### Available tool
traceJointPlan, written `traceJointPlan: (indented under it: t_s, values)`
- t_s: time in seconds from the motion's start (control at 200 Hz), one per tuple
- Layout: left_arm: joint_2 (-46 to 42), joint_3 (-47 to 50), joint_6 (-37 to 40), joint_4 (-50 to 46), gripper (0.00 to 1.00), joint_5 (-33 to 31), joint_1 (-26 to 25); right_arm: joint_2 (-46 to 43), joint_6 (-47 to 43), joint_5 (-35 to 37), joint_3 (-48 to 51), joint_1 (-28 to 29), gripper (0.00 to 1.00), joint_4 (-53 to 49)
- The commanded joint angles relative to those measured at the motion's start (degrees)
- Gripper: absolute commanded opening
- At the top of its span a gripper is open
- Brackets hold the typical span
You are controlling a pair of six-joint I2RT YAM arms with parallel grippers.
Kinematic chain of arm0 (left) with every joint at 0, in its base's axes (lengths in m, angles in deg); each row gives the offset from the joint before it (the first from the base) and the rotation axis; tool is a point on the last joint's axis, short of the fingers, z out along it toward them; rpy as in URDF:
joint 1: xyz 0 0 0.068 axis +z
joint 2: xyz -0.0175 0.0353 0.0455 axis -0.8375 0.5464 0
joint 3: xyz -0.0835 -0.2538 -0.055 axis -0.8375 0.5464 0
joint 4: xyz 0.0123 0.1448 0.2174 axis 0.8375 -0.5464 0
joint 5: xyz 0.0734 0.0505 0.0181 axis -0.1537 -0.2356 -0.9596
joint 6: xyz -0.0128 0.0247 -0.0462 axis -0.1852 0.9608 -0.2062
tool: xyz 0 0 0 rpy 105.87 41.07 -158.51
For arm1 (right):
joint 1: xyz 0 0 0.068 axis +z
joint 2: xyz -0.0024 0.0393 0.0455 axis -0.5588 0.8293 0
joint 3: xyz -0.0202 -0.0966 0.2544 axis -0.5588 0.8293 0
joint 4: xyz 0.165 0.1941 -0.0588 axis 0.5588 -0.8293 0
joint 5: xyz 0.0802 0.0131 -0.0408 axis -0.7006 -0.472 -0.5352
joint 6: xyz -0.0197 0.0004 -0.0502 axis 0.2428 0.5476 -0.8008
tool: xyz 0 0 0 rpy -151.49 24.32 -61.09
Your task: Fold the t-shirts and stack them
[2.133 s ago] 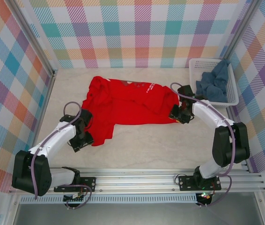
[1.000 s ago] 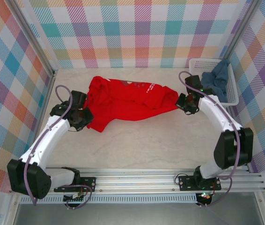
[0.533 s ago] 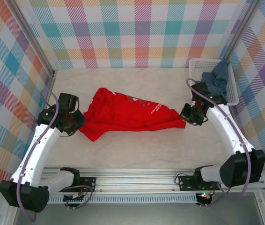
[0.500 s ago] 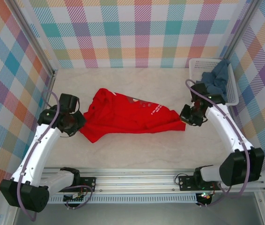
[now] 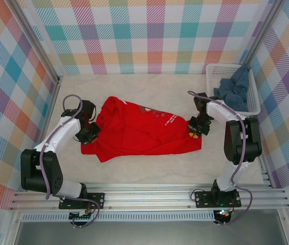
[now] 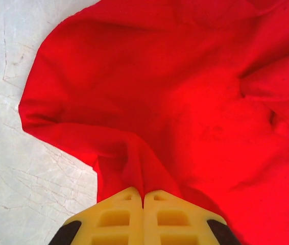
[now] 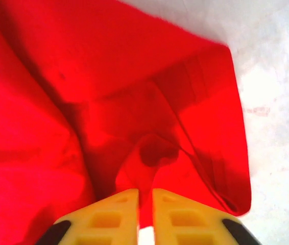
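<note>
A fold of the red t-shirt sits loosely in the fingers of my right gripper, so I will open them, reach lower and pinch the cloth there [image 7: 167, 178] before I lift.
The red t-shirt [image 5: 144, 135] lies spread and rumpled on the marble table [image 5: 149, 171], small white print showing near its far edge. My left gripper [image 5: 90, 133] is at the shirt's left edge. In the left wrist view it [image 6: 144, 196] is shut on a pinched fold of the red cloth [image 6: 185, 92]. My right gripper [image 5: 193, 130] is at the shirt's right edge. In the right wrist view its jaws [image 7: 145, 196] stand slightly apart, with a fold of red cloth [image 7: 42, 102] lying loosely between them. The blue-grey t-shirt [image 5: 234, 89] sits bunched in the basket.
The white lattice basket [image 5: 223, 65] stands at the back right corner, close behind my right arm. Checked walls close the table on three sides, and a metal rail [image 5: 149, 196] runs along the near edge. Bare marble lies in front of the shirt.
Both grippers moved inward and lowered the stretched red shirt, which now lies flatter and wider on the table. The right jaws have parted a little; the left stays clamped.
</note>
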Motion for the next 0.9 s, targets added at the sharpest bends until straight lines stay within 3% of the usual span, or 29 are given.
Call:
traceJointPlan:
  t_s: [0.0, 0.13, 0.32, 0.45, 0.56, 0.895]
  values:
    - [0.60, -1.80, 2.13, 0.57, 0.00, -0.21, 0.74, 0.03, 2.02, 1.83, -2.10, -0.11, 0.25, 1.86]
    - [0.16, -1.00, 2.73, 0.57, 0.00, -0.35, 0.74, -5.79, 3.11, 4.51, 1.82, -0.11, 0.31, 2.49]
    - [-1.22, 0.09, 2.76, 0.91, 0.00, 0.12, 0.73, -13.07, 6.38, 1.51, 11.94, -0.11, 0.19, 6.99]
    - [-1.17, 0.28, 2.87, 0.92, 0.00, 0.49, 0.72, -10.91, 8.05, -0.16, 13.98, -0.59, 0.17, 9.89]
    - [-1.18, 0.44, 3.11, 0.91, 0.00, 0.80, 0.72, -8.78, 7.28, -1.46, 14.23, -0.90, 0.22, 14.26]
    - [-1.31, 0.47, 3.15, 0.98, 0.00, 1.35, 0.75, -4.11, 7.41, -1.61, 12.12, -1.08, 0.24, 14.26]
